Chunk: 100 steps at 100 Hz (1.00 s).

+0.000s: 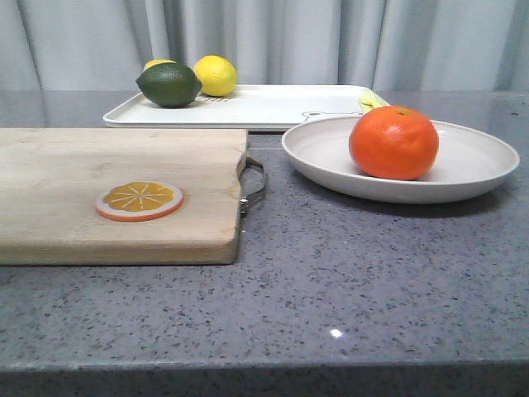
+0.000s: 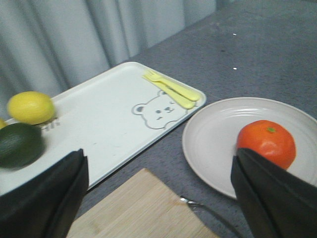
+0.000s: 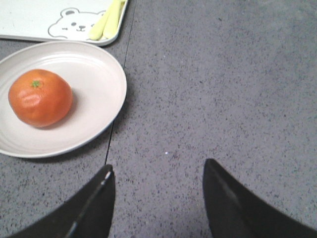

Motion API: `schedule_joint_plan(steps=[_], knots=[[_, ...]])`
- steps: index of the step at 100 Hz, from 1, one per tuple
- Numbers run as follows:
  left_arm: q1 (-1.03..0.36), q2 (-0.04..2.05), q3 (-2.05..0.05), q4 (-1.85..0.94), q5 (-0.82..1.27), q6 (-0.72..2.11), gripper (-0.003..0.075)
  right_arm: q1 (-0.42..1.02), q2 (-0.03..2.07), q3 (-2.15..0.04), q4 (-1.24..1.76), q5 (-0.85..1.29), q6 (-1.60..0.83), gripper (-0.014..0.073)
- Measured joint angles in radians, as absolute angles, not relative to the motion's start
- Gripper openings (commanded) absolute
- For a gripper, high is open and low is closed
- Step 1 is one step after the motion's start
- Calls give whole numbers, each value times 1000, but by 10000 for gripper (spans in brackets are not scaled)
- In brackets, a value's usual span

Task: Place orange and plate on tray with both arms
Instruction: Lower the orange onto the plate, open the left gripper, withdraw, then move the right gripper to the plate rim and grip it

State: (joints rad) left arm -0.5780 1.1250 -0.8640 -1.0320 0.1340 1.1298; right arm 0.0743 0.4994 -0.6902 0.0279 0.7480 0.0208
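Observation:
Next, my right gripper grabs the rim of the off-white plate [image 1: 512, 158] [image 3: 124, 91] on the side that is farthest from the cutting board.
The orange [image 1: 393, 142] sits in the off-white plate [image 1: 471, 161] on the grey counter at the right. The white tray [image 1: 273, 106] lies behind it, touching or just behind the plate's far rim. Neither gripper shows in the front view. My left gripper [image 2: 158, 161] is open and empty, high above the cutting board's corner, with the orange [image 2: 266, 142], the plate [image 2: 213, 144] and the tray [image 2: 109, 119] ahead of it. My right gripper [image 3: 158, 171] is open and empty above bare counter, to the right of the plate [image 3: 94, 99] and orange [image 3: 40, 97].
A wooden cutting board [image 1: 99, 190] with a metal handle [image 1: 254, 184] lies at the left, an orange slice disc [image 1: 139, 200] on it. A green lime [image 1: 169, 83] and a yellow lemon [image 1: 215, 75] sit at the tray's left end; yellow cutlery [image 2: 173, 89] lies at its right end.

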Motion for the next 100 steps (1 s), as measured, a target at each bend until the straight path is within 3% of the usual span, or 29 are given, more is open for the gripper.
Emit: schedule_joint_plan(steps=[48,74,100], knots=[[-451,650,-441,-1052,22,1130,564,74,499,-690,28,690,21,416],[-433,606,-354,-1053,13,1130,564,74,552,-690,69,638,21,415],[-433,606,-354,-1054,9,1130,564,74,782,-692,132,475,21,414]])
